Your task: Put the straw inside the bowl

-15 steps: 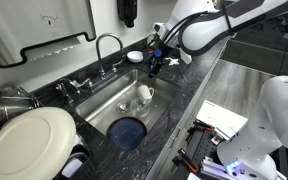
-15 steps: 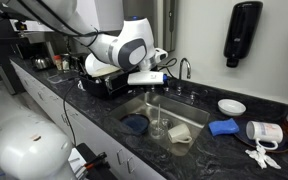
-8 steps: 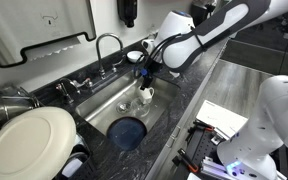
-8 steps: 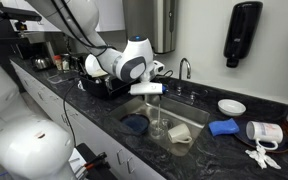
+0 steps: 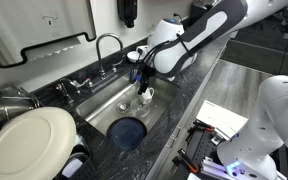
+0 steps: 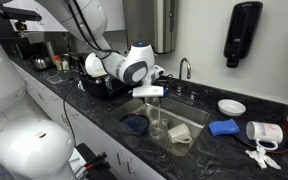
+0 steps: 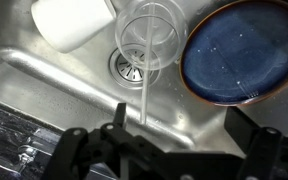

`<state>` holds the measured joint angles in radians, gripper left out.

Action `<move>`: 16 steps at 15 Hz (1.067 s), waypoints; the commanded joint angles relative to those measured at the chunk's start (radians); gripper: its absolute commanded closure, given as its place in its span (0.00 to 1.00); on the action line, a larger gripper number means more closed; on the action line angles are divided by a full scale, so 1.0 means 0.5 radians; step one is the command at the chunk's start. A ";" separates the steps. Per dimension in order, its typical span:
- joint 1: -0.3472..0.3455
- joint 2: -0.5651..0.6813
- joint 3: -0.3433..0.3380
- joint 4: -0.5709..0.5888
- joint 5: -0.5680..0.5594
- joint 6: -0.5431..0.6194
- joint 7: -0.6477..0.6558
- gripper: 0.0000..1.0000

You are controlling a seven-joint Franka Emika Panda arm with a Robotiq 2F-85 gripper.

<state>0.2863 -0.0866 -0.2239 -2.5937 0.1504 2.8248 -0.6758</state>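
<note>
The straw sticks out above the rim of the clear glass. Next, my gripper closes there on the straw's upper end (image 5: 127, 93) (image 7: 142, 121).
The straw (image 7: 143, 95) is thin and pale and stands in a clear glass (image 7: 150, 35) on the sink floor; it also shows faintly in an exterior view (image 6: 158, 112). The dark blue plate (image 7: 242, 50) lies beside the glass, and shows in both exterior views (image 5: 129, 131) (image 6: 135, 124). My gripper (image 7: 181, 125) is open and hangs just above the glass. The straw's top rises between the fingers, close to one finger, and is not gripped. The gripper shows over the sink in both exterior views (image 5: 144, 74) (image 6: 152, 92).
A white cup (image 7: 74, 20) lies on its side next to the glass, near the drain (image 7: 127, 66). The faucet (image 5: 108, 44) arches over the sink's back edge. A large white plate (image 5: 29, 140) stands in the rack. A small white bowl (image 6: 231, 106) and a blue cloth (image 6: 224, 127) lie on the counter.
The arm has moved a little sideways above the sink and come down over the glass. The straw, glass and blue plate have not moved.
</note>
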 commanded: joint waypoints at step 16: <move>-0.452 0.742 0.515 0.672 -0.180 -0.158 -0.038 0.00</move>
<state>0.1370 0.2049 -0.0292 -2.3407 0.0777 2.7949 -0.6939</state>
